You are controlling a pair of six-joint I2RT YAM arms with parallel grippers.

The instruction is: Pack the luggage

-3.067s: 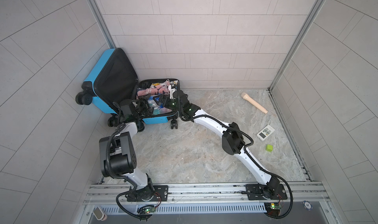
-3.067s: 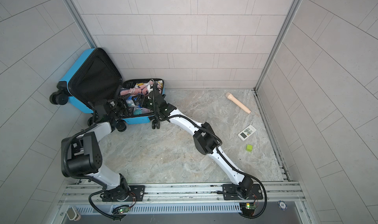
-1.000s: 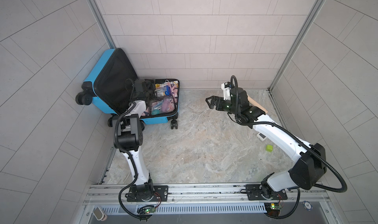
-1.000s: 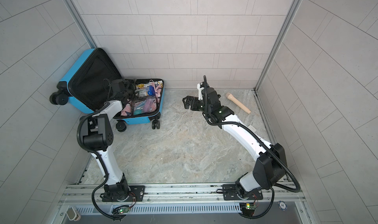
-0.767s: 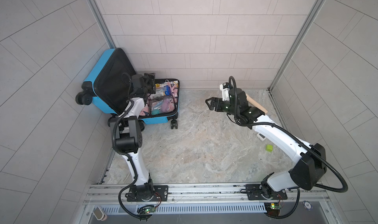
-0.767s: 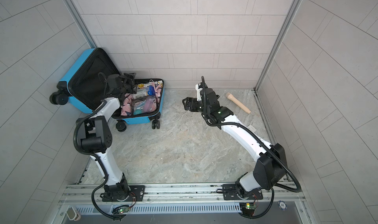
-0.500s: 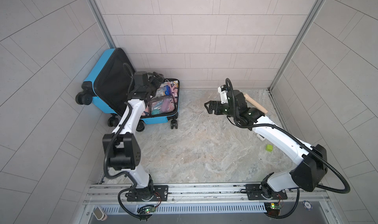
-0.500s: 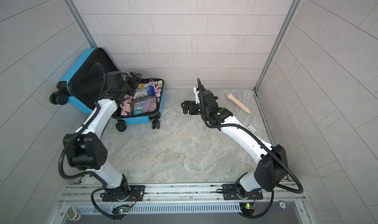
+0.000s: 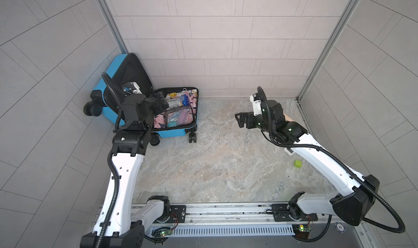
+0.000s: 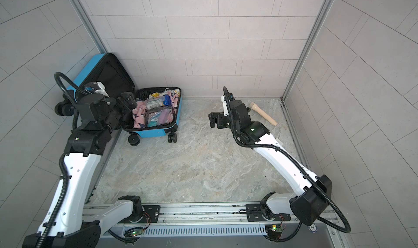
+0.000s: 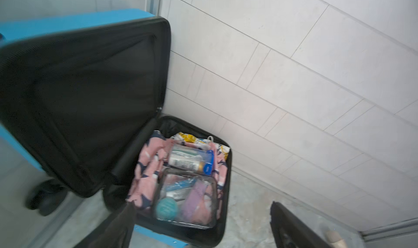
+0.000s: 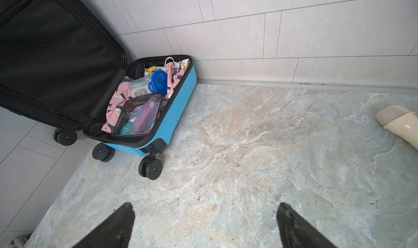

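My left gripper is going to close on the lid's corner (image 9: 105, 98) beside the black wheels of the suitcase, because the lid should swing shut.
The luggage (image 9: 174, 133) (image 10: 153, 133), a small bright-blue suitcase, lies open in the back left corner, its black-lined lid (image 11: 79, 95) leaning on the wall. Inside lie a clear pouch (image 9: 179, 116) (image 11: 187, 199) (image 12: 138, 115), pink patterned cloth and a blue-capped bottle. My left gripper (image 9: 161, 101) (image 10: 127, 101) (image 11: 202, 205) hovers open above the suitcase's hinge side, holding nothing. Over bare floor right of the middle, my right gripper (image 9: 242, 120) (image 10: 213, 120) (image 12: 205, 205) hangs open and empty, facing the luggage (image 12: 178, 95).
A beige microphone-like stick (image 10: 263, 114) (image 12: 398, 122) lies at the back right. Under the right arm sit a small white device (image 9: 288, 151) and a green cube (image 9: 298, 163). Tiled walls close in three sides; the arms' rail (image 9: 226, 209) runs along the front.
My left arm has lifted and drawn back from inside the suitcase to above its hinge side. The right gripper has moved right and toward the front, still open.
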